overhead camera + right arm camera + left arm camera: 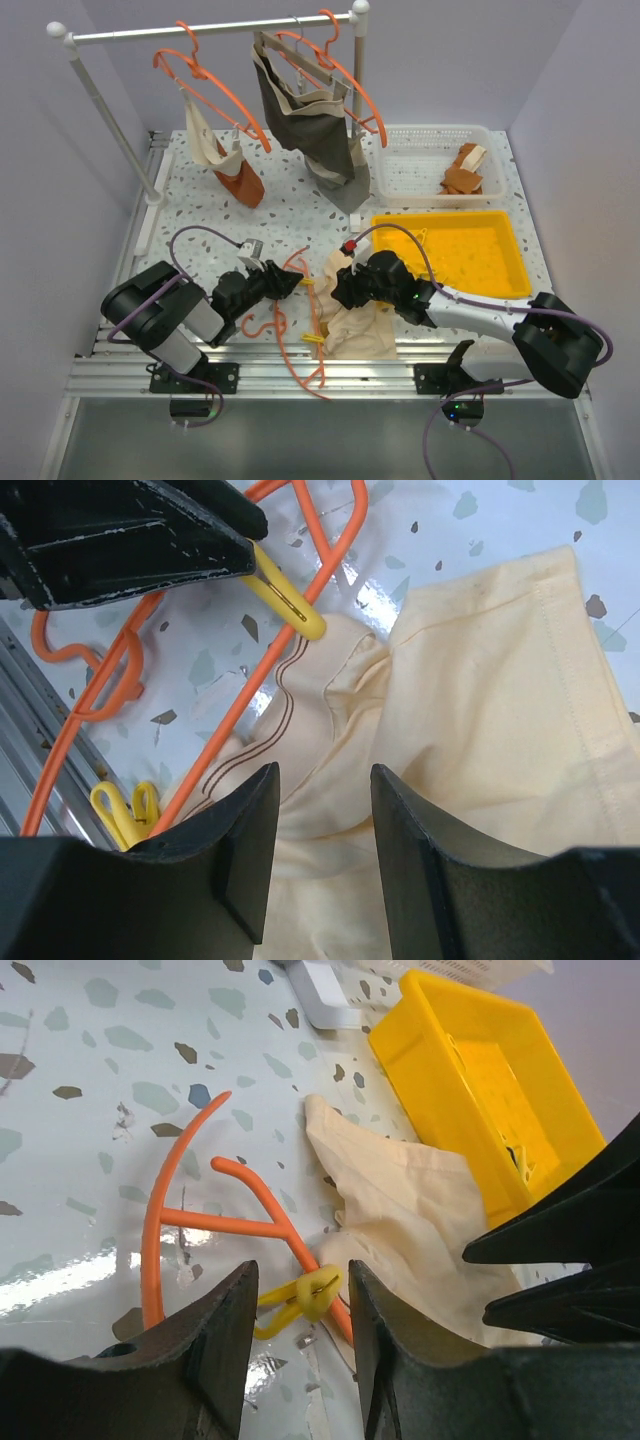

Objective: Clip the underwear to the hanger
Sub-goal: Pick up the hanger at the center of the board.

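The robot's right gripper needs to next move to the orange hanger's sloping arm (286, 357) (42, 795) and close there, between the hanger's hook and its near end.
The orange hanger (285, 325) lies flat on the table near the front edge; it also shows as the hanger (150, 1220) and the hanger (250, 695) in the wrist views. The cream underwear (362, 318) lies crumpled just right of it, one edge against the hanger's bar. A yellow clip (312, 1292) sits on that bar. My left gripper (298, 1265) is open with the clip between its fingers, a gap on each side. My right gripper (323, 770) is open just above the underwear (500, 680), pinching nothing. A second yellow clip (125, 810) sits further along the bar.
A yellow tray (500, 275) stands right of the underwear, a white basket (420, 140) with a rust cloth (463, 175) behind it. A clothes rail (210, 30) at the back carries orange hangers, a dark garment (315, 125) and a cream and rust piece (225, 160).
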